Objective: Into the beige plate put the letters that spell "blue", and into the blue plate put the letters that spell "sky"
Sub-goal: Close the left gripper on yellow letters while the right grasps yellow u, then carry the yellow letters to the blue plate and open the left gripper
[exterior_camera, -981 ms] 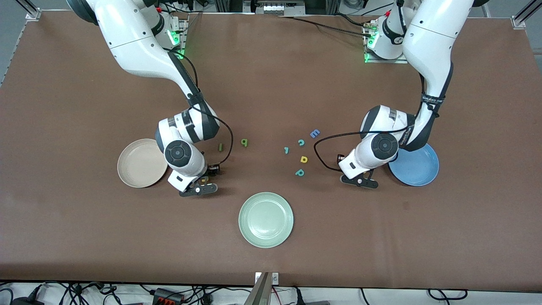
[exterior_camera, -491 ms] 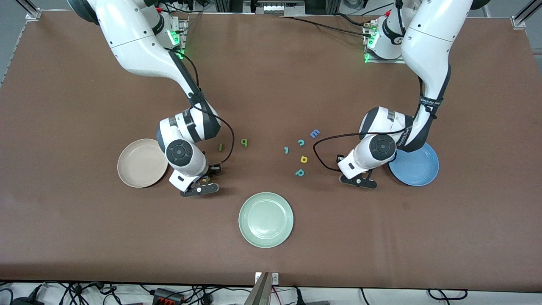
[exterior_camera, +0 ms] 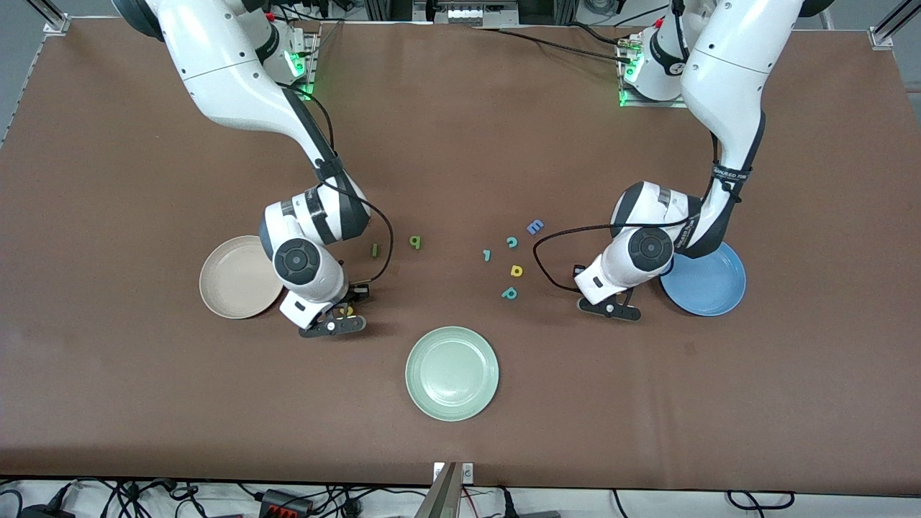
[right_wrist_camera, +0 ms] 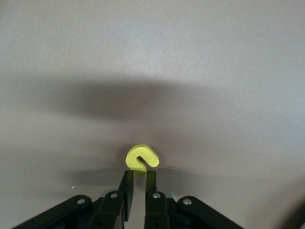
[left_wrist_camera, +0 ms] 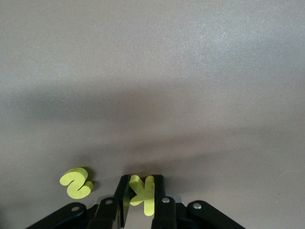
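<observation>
Next, my left gripper releases the yellow k, now low beside the blue plate, inside the blue plate's rim (exterior_camera: 680,275), on the side that faces the clustered letters.
My left gripper (left_wrist_camera: 141,183) is shut on the yellow k (left_wrist_camera: 145,192), low at the table beside the blue plate (exterior_camera: 709,288). The yellow s (left_wrist_camera: 76,182) lies on the cloth just beside its fingers. In the front view this hand (exterior_camera: 611,308) mostly hides both letters. My right gripper (right_wrist_camera: 138,175) pinches the yellow u (right_wrist_camera: 141,157) at its fingertips, low beside the beige plate (exterior_camera: 234,288); the u (exterior_camera: 348,311) shows there too. The dark green l (exterior_camera: 374,250), light green b (exterior_camera: 415,242) and teal y (exterior_camera: 487,254) lie mid-table.
A teal c (exterior_camera: 511,242), blue E (exterior_camera: 534,226), yellow a (exterior_camera: 516,270) and teal p (exterior_camera: 509,293) lie clustered between the arms. The pale green plate (exterior_camera: 452,373) sits nearer the front camera, midway along the table.
Both grippers have closed, the left on the k and the right on the u. The left hand has shifted slightly toward the beige plate.
</observation>
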`<state>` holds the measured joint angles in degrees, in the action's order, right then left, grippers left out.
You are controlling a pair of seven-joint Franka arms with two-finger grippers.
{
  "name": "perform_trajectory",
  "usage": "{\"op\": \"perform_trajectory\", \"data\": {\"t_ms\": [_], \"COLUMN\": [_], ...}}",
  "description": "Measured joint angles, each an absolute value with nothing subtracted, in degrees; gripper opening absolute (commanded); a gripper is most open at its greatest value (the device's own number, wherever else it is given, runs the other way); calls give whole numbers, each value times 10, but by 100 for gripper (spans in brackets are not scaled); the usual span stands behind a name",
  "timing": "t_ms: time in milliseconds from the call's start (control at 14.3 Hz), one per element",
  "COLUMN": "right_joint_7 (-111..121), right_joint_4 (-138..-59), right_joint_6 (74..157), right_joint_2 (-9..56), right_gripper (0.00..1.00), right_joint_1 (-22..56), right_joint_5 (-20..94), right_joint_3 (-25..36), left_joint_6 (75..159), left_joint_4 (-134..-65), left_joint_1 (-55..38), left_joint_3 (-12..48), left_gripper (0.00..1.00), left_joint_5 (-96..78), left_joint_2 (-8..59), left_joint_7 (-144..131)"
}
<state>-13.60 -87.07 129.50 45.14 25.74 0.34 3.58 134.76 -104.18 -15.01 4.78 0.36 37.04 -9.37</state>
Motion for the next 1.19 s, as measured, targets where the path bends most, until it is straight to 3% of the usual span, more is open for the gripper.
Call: {"op": "perform_trajectory", "data": {"t_ms": [280,631,981,1121,1192], "right_joint_7": [-141,-115,-55,-38,-35], "right_joint_4": [-870,-871,-871,-871,-871], "right_joint_6": [1300,1310,1311,1312,1314], "right_joint_2": [451,453,455,457,458], "right_gripper": [31,37,40,40,40], "right_joint_1": [262,261,255,255,255], "right_joint_5": [3,3,3,3,3], "right_joint_3": [34,36,36,36,36], "left_joint_6": [1309,1170,1143,1143,1143], "left_joint_4": [-1029,-978,-988,-996,-996], "left_joint_1": [-148,-101,-15,-6,-6], "left_joint_3": [44,36,33,34,34], "left_gripper": [7,7,8,19,55], "left_joint_5": [4,4,51,65,67], "left_joint_2": [356,315,316,321,325], "left_joint_7": [-94,-64,-6,-3,-3]}}
